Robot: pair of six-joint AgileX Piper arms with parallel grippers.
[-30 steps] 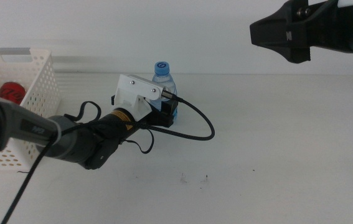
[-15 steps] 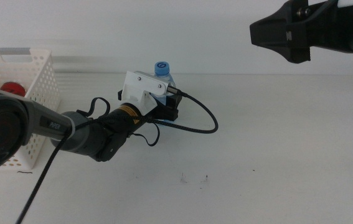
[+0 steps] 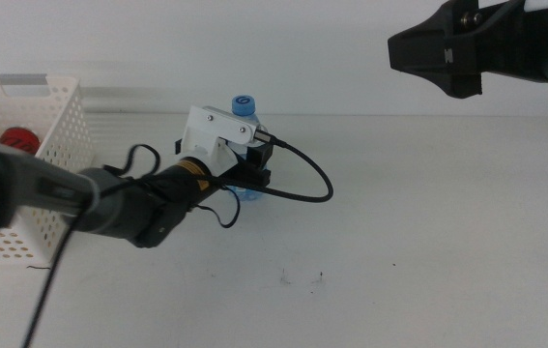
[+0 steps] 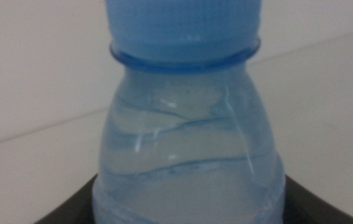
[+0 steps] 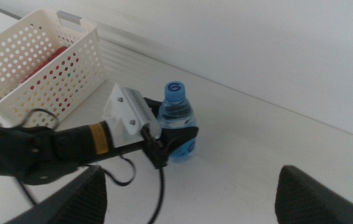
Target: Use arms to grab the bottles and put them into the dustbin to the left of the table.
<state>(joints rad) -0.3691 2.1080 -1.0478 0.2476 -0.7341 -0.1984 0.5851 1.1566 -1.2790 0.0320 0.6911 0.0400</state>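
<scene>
Next, my left gripper lets go of the water bottle beside the red can, inside the white basket (image 3: 1, 159).
The small clear water bottle (image 3: 245, 121) with a blue cap stands mid-table, leaning slightly left. My left gripper (image 3: 251, 178) reaches in from the left and is shut on the bottle's lower body. In the left wrist view the bottle (image 4: 188, 143) fills the picture, with a dark jaw at each side of its base. The right wrist view shows the same bottle (image 5: 178, 115) held between the black jaws. The white perforated basket (image 3: 46, 145) stands at the table's left edge with a red can (image 3: 18, 141) inside. My right gripper (image 3: 445, 55) hangs open high at the upper right, far from the bottle.
A thick black cable (image 3: 312, 188) loops from the left wrist onto the white table (image 3: 428, 242) to the right of the bottle. A few dark specks (image 3: 298, 280) lie near the front. In the right wrist view the basket (image 5: 80, 53) sits beyond the left arm.
The left gripper has closed in on the bottle, and the bottle's cap has shifted a little left and tilted. The right arm has not moved.
</scene>
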